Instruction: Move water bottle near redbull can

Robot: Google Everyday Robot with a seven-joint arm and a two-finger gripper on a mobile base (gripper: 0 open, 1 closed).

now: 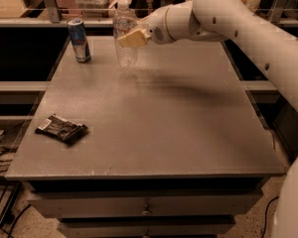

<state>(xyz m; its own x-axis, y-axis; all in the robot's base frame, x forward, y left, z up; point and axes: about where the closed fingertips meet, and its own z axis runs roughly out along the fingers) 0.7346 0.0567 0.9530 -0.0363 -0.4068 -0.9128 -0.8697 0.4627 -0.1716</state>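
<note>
Next, my gripper sets the water bottle free upright on the grey tabletop (pixel 101 64), close beside the redbull can's base. The bottle is now at the table's far middle.
The water bottle (pixel 124 53) is clear ribbed plastic with a white cap, upright at the far middle of the table. My gripper (pixel 130 37) is shut on the water bottle around its middle, its tan fingers (pixel 134 38) across the label band. The bottle's base looks just above the tabletop. The redbull can (pixel 79 39) is a slim blue-and-silver can standing upright at the far left of the table, to the left of the bottle with a gap between them.
A flat dark snack packet (pixel 62 128) lies near the table's left front. The grey table (pixel 154 133) has drawers below its front edge. A shelf rail and clutter run behind the far edge. My white arm (pixel 238 19) reaches in from the right.
</note>
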